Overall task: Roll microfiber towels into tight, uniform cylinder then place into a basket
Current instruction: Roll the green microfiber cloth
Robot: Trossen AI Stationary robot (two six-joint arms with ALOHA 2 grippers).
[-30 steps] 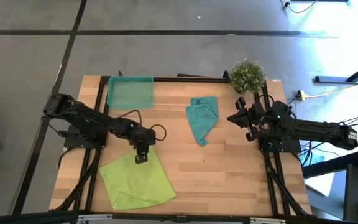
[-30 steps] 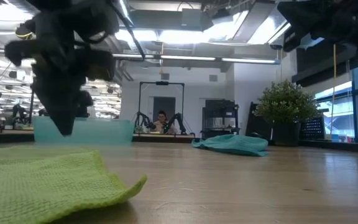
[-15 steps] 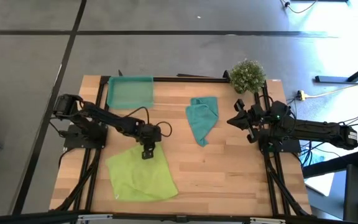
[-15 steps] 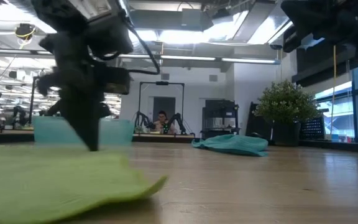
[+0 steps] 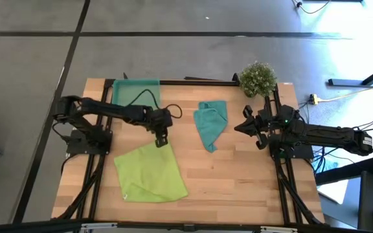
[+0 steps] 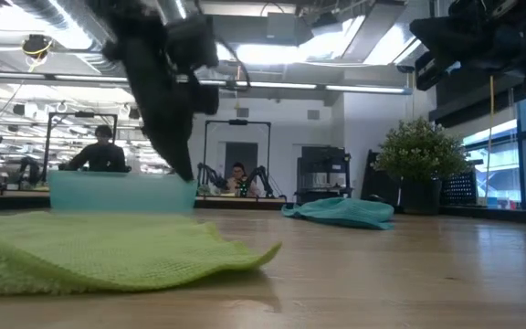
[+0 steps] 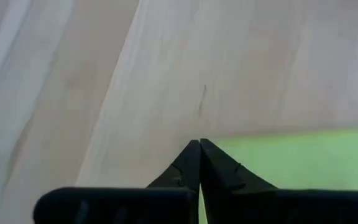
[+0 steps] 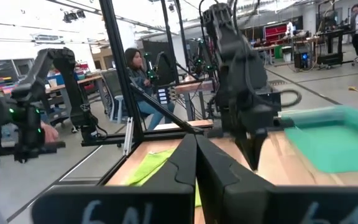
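My left gripper goes next to the lime-green towel's near corner [image 5: 129, 194] beside the black rail to close there.
The lime-green towel [image 5: 151, 173] [image 6: 108, 251] lies spread flat on the near left of the table. My left gripper [image 5: 162, 141] is shut and points steeply down at the towel's far corner [image 5: 158, 146]. In the low view its tip [image 6: 185, 174] stands a little above the cloth, and no cloth rises to it. The teal towel [image 5: 211, 123] [image 6: 341, 212] lies crumpled at the middle far side. The basket [image 5: 135, 95] [image 6: 121, 192] stands at the far left. My right gripper [image 5: 243, 126] [image 8: 196, 140] is shut and hovers level at the right.
A potted plant [image 5: 258, 78] [image 6: 423, 164] stands at the far right corner. Bare wood [image 5: 238, 181] stretches between the lime-green towel and the right arm. People sit in the room beyond the table [image 6: 103, 155] [image 8: 138, 68].
My left gripper, shut throughout, has gone toward the far right. The lime-green towel's far corner has gone with it. The whole towel has slid that way, and the fold at its near left has spread flat. The gripper tip has then risen above the cloth.
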